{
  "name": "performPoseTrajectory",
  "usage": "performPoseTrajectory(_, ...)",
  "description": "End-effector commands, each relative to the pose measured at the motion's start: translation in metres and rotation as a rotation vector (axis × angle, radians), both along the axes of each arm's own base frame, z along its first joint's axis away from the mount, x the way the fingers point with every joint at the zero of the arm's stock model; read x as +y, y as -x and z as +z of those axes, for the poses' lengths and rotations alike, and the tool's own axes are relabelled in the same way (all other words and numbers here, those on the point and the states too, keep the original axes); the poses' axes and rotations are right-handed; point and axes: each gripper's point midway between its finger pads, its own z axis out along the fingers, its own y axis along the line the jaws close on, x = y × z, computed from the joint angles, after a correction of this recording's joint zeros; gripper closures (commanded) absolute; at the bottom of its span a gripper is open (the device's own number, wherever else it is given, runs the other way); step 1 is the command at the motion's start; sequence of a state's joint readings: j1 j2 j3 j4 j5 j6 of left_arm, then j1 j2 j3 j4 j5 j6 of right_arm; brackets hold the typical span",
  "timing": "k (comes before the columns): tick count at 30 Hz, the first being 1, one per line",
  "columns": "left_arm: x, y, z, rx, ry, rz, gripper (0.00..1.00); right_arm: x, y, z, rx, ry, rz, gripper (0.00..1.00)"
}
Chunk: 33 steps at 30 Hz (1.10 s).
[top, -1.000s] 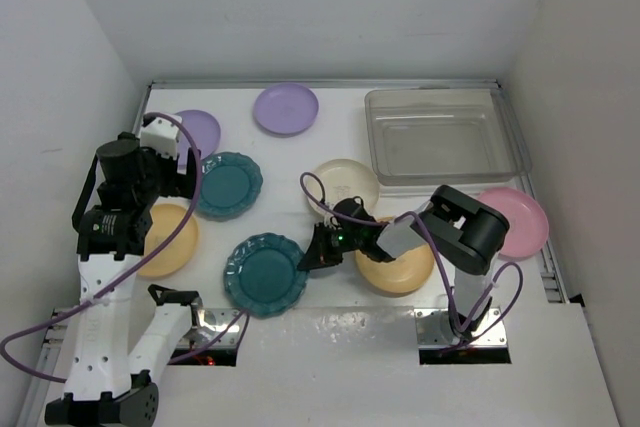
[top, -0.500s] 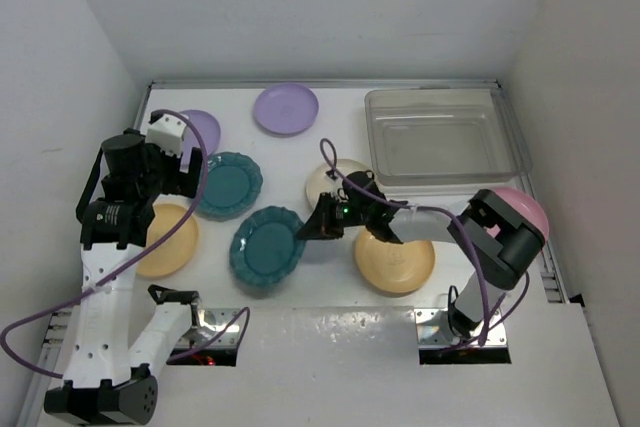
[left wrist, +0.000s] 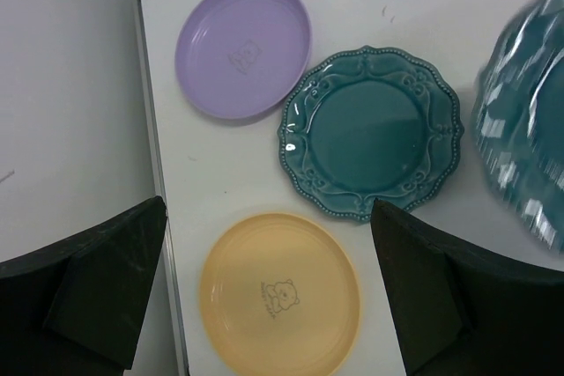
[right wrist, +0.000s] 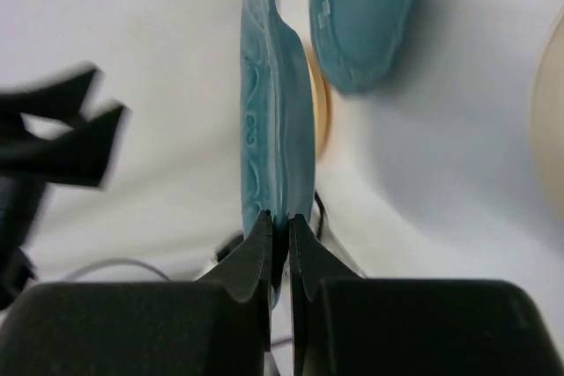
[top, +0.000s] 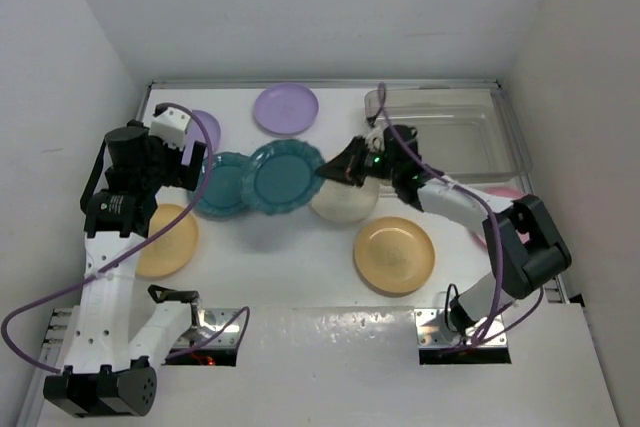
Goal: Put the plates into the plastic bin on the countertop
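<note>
The robot's right gripper needs to set the dark teal scalloped plate down in the clear plastic bin's front corner [top: 416, 154] nearest the cream plate.
My right gripper [right wrist: 280, 222] is shut on the rim of a dark teal scalloped plate [top: 285, 175], holding it in the air beside the second teal plate [top: 222, 185], which lies on the countertop [top: 300, 277]. In the right wrist view the held plate [right wrist: 273, 112] stands edge-on between the fingers. The clear plastic bin [top: 512, 152] sits at the back right with nothing in it. My left gripper [left wrist: 269, 209] hangs open above a yellow plate [left wrist: 280, 292], touching nothing. A cream plate [top: 345, 202] lies under my right wrist.
A lavender plate [top: 286, 108] lies at the back, another [left wrist: 242, 46] by the left wall. A second yellow plate [top: 394, 254] lies front right. A pink plate [top: 499, 191] is mostly hidden behind my right arm. White walls close three sides.
My right gripper has lifted the teal plate from the front middle and carried it back and up, next to the other teal plate. My left arm has shifted slightly back.
</note>
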<state>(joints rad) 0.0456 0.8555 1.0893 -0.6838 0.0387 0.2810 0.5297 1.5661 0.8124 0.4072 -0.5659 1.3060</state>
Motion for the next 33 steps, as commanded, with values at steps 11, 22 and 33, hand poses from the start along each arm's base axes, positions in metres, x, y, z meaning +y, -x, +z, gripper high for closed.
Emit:
performPoseTrajectory(11,0.001,-0.031,0.007,-0.012,-0.001,-0.015,0.0,-0.271,-0.164,0.069,-0.203,0.085,-0.871,1.0)
performPoseTrajectory(22,-0.013,-0.051,-0.024,0.096,0.02,-0.057,0.01,-0.334,-0.157,-0.029,-0.003,0.303,-1.055,1.0)
performPoseTrajectory(33,-0.002,-0.045,-0.031,0.109,-0.019,-0.005,0.01,-0.337,-0.149,-0.047,0.128,0.775,-0.931,0.0)
